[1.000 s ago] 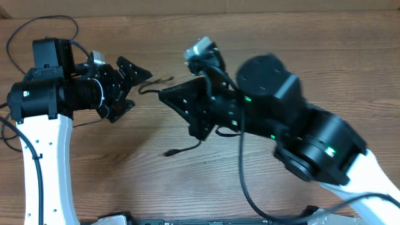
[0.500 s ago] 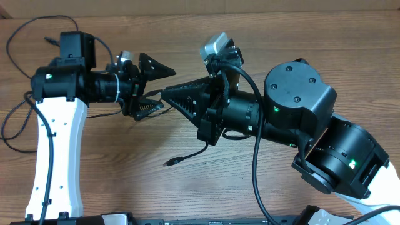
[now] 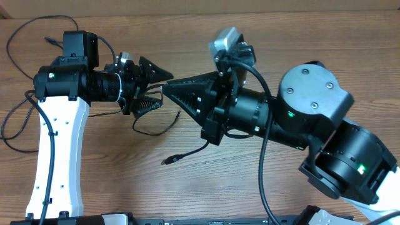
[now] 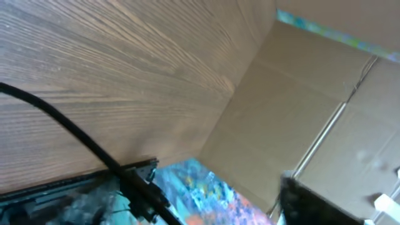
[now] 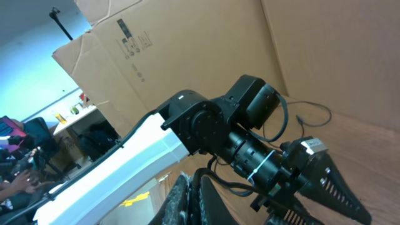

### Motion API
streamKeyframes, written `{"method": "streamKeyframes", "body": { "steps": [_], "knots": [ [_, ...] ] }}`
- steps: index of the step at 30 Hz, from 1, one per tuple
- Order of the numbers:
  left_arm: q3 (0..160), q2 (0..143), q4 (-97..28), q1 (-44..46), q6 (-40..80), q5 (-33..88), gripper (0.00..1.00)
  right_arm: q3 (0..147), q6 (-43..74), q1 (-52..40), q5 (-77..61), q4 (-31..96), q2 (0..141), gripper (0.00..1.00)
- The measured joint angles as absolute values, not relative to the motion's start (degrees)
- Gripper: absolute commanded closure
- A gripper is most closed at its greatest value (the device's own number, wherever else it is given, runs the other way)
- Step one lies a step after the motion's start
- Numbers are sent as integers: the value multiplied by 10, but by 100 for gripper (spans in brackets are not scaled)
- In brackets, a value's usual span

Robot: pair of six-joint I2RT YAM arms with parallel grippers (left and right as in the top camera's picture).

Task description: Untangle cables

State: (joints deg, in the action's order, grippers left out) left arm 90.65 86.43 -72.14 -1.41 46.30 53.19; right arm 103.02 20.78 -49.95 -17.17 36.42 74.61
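Observation:
My left gripper should close on the cord point(image 3: 154, 93) before my right gripper lets it go, because the cord runs between my left gripper's open fingers but isn't held by them yet.
The cables are thin black cords. One hangs in a loop point(image 3: 156, 133) below the two grippers, and another ends in a small plug point(image 3: 169, 161) on the wood. My right gripper point(image 3: 169, 92) is shut on a cord, which shows pinched between its fingers point(image 5: 195, 194) in the right wrist view. Its tip points left, in between the spread jaws of my left gripper point(image 3: 156, 89). The left gripper point(image 4: 212, 203) is open, and a black cord point(image 4: 62, 125) crosses its left finger point(image 4: 134, 187) without being clamped.
Another loose black cable with a plug point(image 3: 19, 37) curls at the far left of the wooden table point(image 3: 187, 31). The bulky right arm point(image 3: 312, 125) fills the right half, and the left arm's white link point(image 3: 56, 162) runs down the left. Cardboard walls point(image 5: 312, 56) stand behind the table.
The left arm moved right until its jaws frame the right gripper's tip, and they have narrowed a little. The right arm shifted slightly, and a cord loop now hangs below the grippers.

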Motion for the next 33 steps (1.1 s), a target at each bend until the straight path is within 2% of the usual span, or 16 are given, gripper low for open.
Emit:
{"method": "streamKeyframes", "body": {
  "steps": [6,13,15,18,33],
  "knots": [
    [907,864,-721,-14,464,541,31,1030,208,-500,-171,366,741,96],
    [907,864,-739,-10,465,585,8,1030,208,-500,-170,349,741,96],
    [907,864,-741,-6,466,592,9,1030,208,-500,-164,342,741,96],
    [907,864,-741,-2,466,598,17,1030,208,-500,-138,341,741,96],
    [907,864,-745,11,466,676,13,1030,198,-500,-31,339,741,96]
  ]
}}
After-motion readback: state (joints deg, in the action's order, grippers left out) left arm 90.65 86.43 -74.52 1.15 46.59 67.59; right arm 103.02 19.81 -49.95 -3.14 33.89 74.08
